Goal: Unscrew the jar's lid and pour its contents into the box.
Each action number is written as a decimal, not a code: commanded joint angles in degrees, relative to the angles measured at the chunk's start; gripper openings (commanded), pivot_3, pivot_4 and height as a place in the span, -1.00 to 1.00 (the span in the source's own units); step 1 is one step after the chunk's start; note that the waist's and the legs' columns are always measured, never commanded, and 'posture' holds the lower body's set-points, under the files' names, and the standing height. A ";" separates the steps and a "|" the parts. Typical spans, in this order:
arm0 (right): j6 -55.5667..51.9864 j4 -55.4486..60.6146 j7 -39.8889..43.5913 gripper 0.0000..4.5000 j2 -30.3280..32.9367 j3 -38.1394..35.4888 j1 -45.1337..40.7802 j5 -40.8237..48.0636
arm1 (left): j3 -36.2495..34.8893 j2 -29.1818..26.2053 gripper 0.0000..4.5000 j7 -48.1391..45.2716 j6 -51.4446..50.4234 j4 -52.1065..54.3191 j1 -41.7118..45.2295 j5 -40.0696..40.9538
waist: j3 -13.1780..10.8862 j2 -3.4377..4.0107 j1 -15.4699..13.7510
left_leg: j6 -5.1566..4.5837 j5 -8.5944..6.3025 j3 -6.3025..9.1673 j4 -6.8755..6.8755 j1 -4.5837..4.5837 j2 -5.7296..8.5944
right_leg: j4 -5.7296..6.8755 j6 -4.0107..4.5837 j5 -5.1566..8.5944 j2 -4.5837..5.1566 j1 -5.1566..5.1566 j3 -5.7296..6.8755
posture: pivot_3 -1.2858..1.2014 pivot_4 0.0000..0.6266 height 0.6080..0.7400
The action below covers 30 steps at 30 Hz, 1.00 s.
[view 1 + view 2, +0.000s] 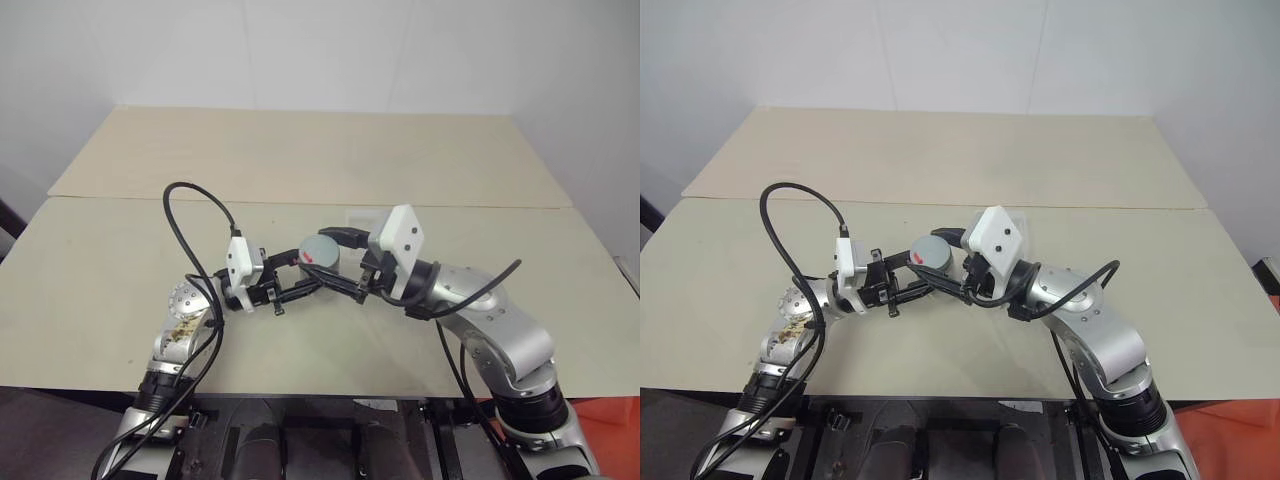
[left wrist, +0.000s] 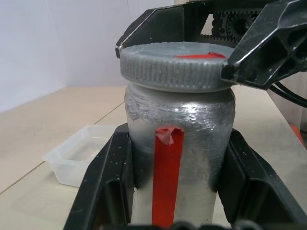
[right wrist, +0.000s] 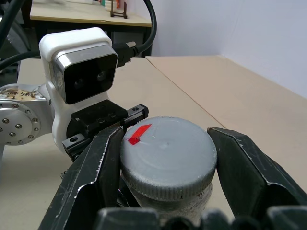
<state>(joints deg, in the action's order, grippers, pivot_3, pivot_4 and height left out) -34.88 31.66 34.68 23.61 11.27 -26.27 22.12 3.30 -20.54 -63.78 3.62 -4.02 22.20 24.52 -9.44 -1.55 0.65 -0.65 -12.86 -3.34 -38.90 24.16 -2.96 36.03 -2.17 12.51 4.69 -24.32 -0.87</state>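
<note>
Next, I let go of the grey lid, now on the upright jar, with my right gripper, leaving it on the bare wooden table (image 1: 462, 319) to the right of the clear plastic box and nearer to me.
Above the middle of the table, the jar (image 2: 180, 143), whitish-clear with a red stripe down its side, stands upright between the black fingers (image 2: 108, 177) of my left gripper (image 1: 306, 272), which is shut on its body. Its grey ribbed lid (image 3: 168, 151) carries a small red mark on top. My right gripper (image 1: 324, 254) reaches in from the right and is shut on the lid, one finger (image 3: 96, 167) pressed against each side of the rim. The box (image 2: 79, 158), a shallow clear tray, lies on the table just beyond the jar.
The light wooden table (image 1: 120, 270) runs wide to both sides, with a seam where a second tabletop (image 1: 300, 150) joins at the back against a white wall. A black cable (image 1: 185, 215) loops up from my left wrist.
</note>
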 commanded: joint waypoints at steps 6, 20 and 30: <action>-3.82 3.19 -1.34 0.22 -2.88 -6.08 -1.48 8.68 | 0.19 -0.09 -0.14 -0.82 1.79 0.19 0.96 -0.41 | 0.00 0.00 -0.02 | 0.00 0.00 0.00 0.00 0.00 0.00 | 0.00 0.00 0.00 0.00 0.00 0.00 | 0.03 -0.52 1.00; -9.83 2.82 -8.50 0.22 4.30 -17.36 1.68 12.65 | -0.48 -0.10 -0.14 0.03 2.47 0.27 0.54 -1.13 | 0.00 0.00 -0.43 | 0.00 0.00 0.00 0.00 0.02 0.01 | -0.03 0.00 0.00 0.01 0.01 0.00 | 0.03 -0.52 1.00; -14.45 -5.10 -0.70 0.22 27.19 -21.57 17.58 7.29 | -0.69 0.08 -0.14 0.85 2.98 -0.61 1.17 -1.88 | 0.00 0.00 -0.71 | 0.00 0.00 0.01 0.03 0.01 0.04 | -0.09 0.00 0.01 0.03 0.03 -0.01 | 0.03 -0.52 1.00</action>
<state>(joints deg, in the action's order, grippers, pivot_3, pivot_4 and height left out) -50.37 26.22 33.13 50.11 -8.94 -9.01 30.33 3.09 -20.58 -63.20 5.12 -5.45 22.48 22.44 -9.44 -1.55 -0.06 -0.66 -12.86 -3.34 -38.88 24.17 -2.93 35.94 -2.18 12.52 4.72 -24.28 -0.89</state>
